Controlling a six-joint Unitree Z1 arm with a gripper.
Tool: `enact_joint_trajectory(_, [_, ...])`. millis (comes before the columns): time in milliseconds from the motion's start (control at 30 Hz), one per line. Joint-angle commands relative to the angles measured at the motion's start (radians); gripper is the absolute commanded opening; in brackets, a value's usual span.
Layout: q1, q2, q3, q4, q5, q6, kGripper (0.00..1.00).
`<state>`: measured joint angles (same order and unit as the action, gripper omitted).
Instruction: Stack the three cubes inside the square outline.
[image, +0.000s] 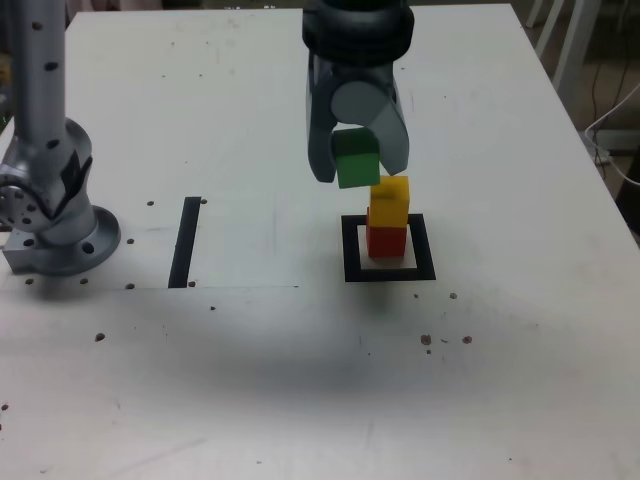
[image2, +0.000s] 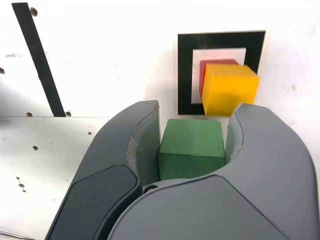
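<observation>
Next, I release the green cube from my gripper on top of the yellow cube (image: 388, 187) (image2: 230, 102), so it becomes the highest in the stack.
Inside the black square outline (image: 350, 250) (image2: 186, 65) the red cube (image: 386, 240) (image2: 204, 75) sits on the white centre, and the yellow cube (image: 391, 200) (image2: 229, 89) rests on top of it. My gripper (image: 357, 165) (image2: 192, 142) hangs in the air, shut on the green cube (image: 356, 158) (image2: 191, 147). The green cube is above and a little toward the exterior view's left of the yellow one, apart from it.
A thin black strip (image: 186, 240) (image2: 39, 60) lies on the white table toward the exterior view's left. The arm's grey base (image: 50, 200) stands at the exterior view's far left. Small screw holes dot the table top.
</observation>
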<state>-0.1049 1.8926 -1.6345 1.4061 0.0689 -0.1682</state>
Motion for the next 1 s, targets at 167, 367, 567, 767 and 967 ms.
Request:
enact_joint_trajectory(167, [0.028,0.046,-0.044,-0.001,-0.003,-0.006,0.28])
enact_joint_trajectory(367, [0.037,0.074,-0.073,0.004,-0.015,-0.011,0.28])
enact_joint_trajectory(567, [0.056,0.081,-0.074,-0.001,-0.015,0.001,0.28])
enact_joint_trajectory(767, [0.058,0.092,-0.071,-0.017,-0.021,0.003,0.28])
enact_joint_trajectory(967, [0.059,0.098,-0.069,-0.029,-0.02,0.003,0.31])
